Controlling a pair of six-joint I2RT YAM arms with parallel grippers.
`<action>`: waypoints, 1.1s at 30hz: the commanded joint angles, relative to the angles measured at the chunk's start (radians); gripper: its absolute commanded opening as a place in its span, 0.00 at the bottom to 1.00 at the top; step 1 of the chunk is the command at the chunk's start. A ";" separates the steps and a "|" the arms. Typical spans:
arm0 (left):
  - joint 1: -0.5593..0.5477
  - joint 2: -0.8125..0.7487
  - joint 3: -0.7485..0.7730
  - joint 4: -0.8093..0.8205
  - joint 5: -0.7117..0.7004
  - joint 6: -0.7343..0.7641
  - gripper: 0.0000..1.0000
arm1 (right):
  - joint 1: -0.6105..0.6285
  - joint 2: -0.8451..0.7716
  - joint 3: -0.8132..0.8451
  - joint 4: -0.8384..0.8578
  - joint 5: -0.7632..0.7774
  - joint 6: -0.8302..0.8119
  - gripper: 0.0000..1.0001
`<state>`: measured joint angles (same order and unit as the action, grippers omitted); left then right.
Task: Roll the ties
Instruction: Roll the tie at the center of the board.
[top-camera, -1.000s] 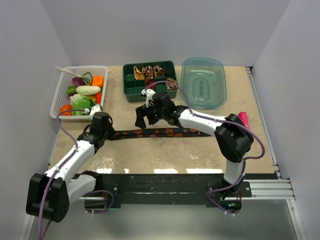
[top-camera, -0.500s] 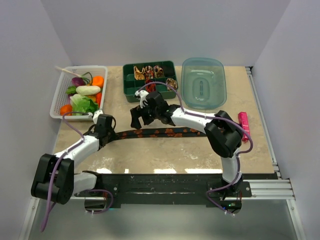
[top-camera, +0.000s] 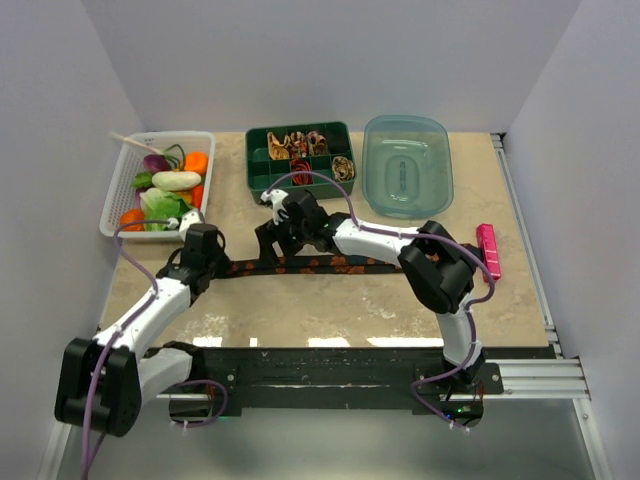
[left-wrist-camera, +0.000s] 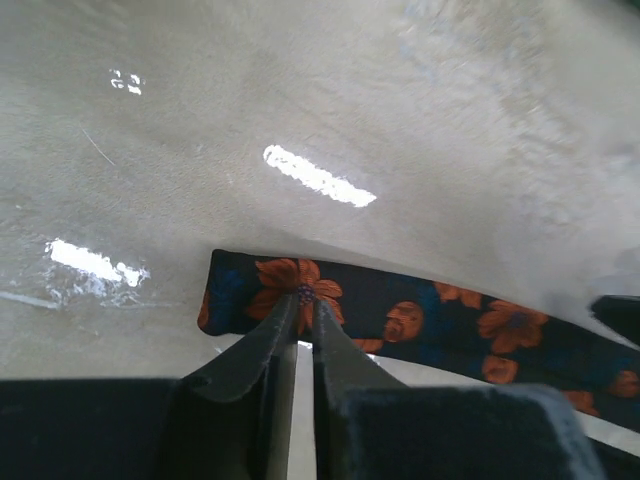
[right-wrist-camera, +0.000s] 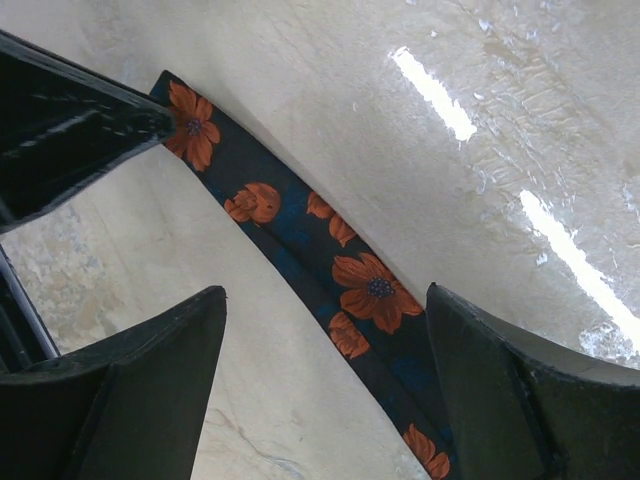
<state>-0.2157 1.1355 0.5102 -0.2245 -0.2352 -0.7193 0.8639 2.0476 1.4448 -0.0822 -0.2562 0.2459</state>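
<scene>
The fingers of my left gripper are at the tie's end flower, with a flap of tie past them, so they should open and pinch the tie's outer edge (left-wrist-camera: 210, 292) before rolling.
A long black tie with orange flowers (top-camera: 330, 265) lies flat across the middle of the table. My left gripper (top-camera: 212, 262) is at its left end. In the left wrist view its fingertips (left-wrist-camera: 305, 300) rest on that end of the tie (left-wrist-camera: 430, 320) with only a thin slit between them; I cannot tell whether they pinch the cloth. My right gripper (top-camera: 275, 245) hovers open over the tie a short way to the right, one finger on each side of the tie (right-wrist-camera: 370, 290) without touching it. Rolled ties (top-camera: 305, 145) sit as small coils in the green box.
The green compartment box (top-camera: 258, 180) stands at the back centre, with a clear teal tub (top-camera: 407, 165) to its right. A white basket (top-camera: 112, 205) of toy vegetables is at the back left. A small pink bar (top-camera: 488, 250) lies near the right edge.
My right gripper has slid left along the tie, closer to the left gripper. The tie's left part, bowed half a second ago, now lies straight.
</scene>
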 joint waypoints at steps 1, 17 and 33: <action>0.015 -0.138 0.024 -0.045 -0.024 -0.002 0.28 | 0.024 -0.012 0.065 0.030 -0.003 -0.013 0.82; 0.251 -0.142 -0.169 0.151 0.305 -0.078 0.62 | 0.067 0.161 0.227 0.032 -0.035 0.009 0.02; 0.274 -0.085 -0.239 0.297 0.327 -0.095 0.51 | 0.113 0.223 0.269 0.065 -0.044 0.027 0.01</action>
<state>0.0505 1.0473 0.2825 0.0174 0.0834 -0.8024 0.9596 2.2395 1.6558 -0.0486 -0.2813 0.2584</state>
